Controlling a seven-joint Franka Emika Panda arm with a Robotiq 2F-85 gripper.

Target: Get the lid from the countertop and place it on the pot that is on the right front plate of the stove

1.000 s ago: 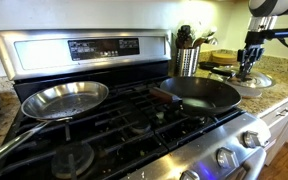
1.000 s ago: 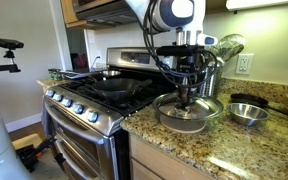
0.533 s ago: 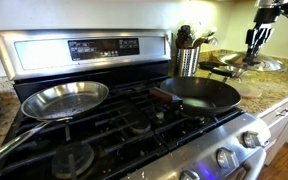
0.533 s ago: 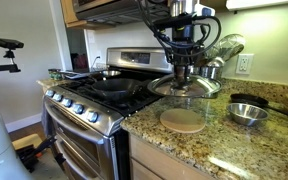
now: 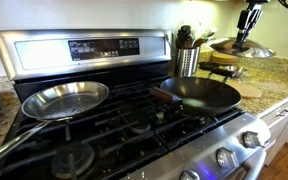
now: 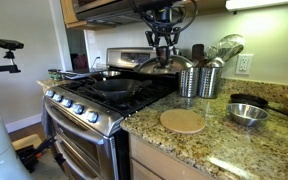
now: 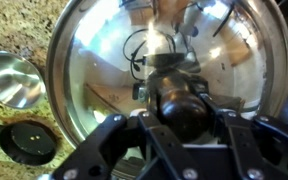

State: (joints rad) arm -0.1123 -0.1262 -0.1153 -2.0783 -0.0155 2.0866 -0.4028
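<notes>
The gripper will release the silver lid on the rim of the black pan (image 5: pixel 208 94), covering its open top.
My gripper (image 7: pixel 184 112) is shut on the dark knob of the shiny silver lid (image 7: pixel 94 60) and holds it in the air. In both exterior views the lid (image 5: pixel 242 48) (image 6: pixel 164 65) hangs above the countertop (image 6: pixel 224 140) near the utensil holders, level and clear of everything. The black pan (image 5: pixel 199 93) with a dark handle sits on the stove's (image 5: pixel 94 50) front burner nearest the countertop; it also shows in an exterior view (image 6: pixel 112 85). The lid is beside the pan, not over it.
A shiny steel frying pan (image 5: pixel 64 98) sits on another burner. Two metal utensil holders (image 6: pixel 199 80) stand at the back of the counter. A round tan trivet (image 6: pixel 182 121), a small steel bowl (image 6: pixel 248 114) and a black frying pan (image 7: pixel 29 142) lie on the granite.
The gripper has lifted the lid off the tan trivet on the countertop and carried it up and towards the stove. The trivet is now uncovered.
</notes>
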